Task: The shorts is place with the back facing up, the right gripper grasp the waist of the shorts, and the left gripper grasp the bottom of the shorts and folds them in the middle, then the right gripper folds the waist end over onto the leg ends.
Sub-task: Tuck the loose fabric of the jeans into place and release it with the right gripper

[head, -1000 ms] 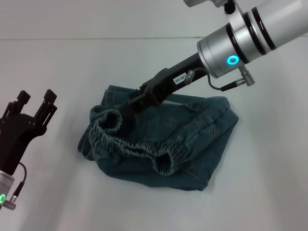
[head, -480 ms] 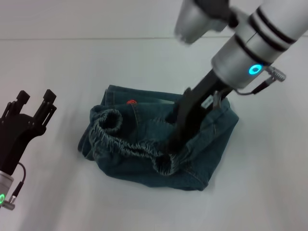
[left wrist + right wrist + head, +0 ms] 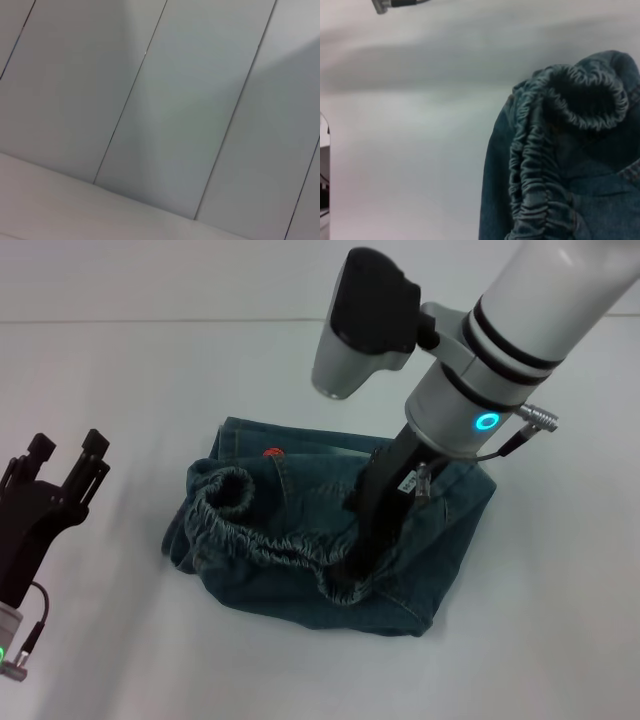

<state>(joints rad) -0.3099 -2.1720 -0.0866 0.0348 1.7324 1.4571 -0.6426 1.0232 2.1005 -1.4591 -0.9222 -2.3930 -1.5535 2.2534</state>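
The shorts' ruffled waist sags nearward, short of the far edge, so my right gripper needs to draw the waist's looped end (image 3: pixel 342 590) over that edge.
The blue denim shorts (image 3: pixel 300 525) lie bunched and folded on the white table, with the ruffled elastic waist (image 3: pixel 270 545) running along the near side. In the right wrist view the shorts (image 3: pixel 600 200) fill one side, and the gathered waist (image 3: pixel 535 165) shows close up. My right gripper (image 3: pixel 352 568) points steeply down and meets the waist at its looped end, where the cloth hides its tip. My left gripper (image 3: pixel 66 452) hovers open and holds nothing, well to the left of the shorts. The left wrist view shows only grey wall panels.
A white table (image 3: pixel 120 370) surrounds the shorts on all sides. The right arm's bulky wrist (image 3: pixel 470 390) hangs above the shorts' right half. A small red mark (image 3: pixel 271 452) sits on the denim near the far edge.
My right gripper left the far part of the shorts, turned to point downward, and came down on the waist at the near side. The left gripper stayed almost still.
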